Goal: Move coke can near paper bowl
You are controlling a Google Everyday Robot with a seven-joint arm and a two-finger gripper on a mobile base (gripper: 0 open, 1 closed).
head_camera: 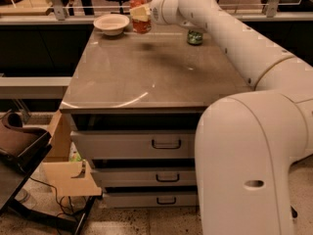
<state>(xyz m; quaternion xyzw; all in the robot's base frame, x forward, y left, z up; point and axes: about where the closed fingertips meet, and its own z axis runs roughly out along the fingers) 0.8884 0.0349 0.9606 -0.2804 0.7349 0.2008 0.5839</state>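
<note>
Next, I release the red coke can on the countertop (136, 37) beside the paper bowl, facing the green can.
The red coke can (141, 23) is held upright in my gripper (140, 12) at the back of the countertop, a little left of centre, with its base just above the surface. The gripper's pale fingers (139, 12) are shut around the can's upper half. The off-white paper bowl (111, 23) sits on the counter just left of the can, a small gap between them. My white arm reaches in from the right across the back of the counter.
A green patterned can (194, 36) stands at the back right of the grey-brown countertop (146, 72). Drawers with dark handles (166, 144) lie below the front edge. A railing runs behind the counter. A brown chair (19, 141) and a cardboard piece (68, 177) stand at lower left.
</note>
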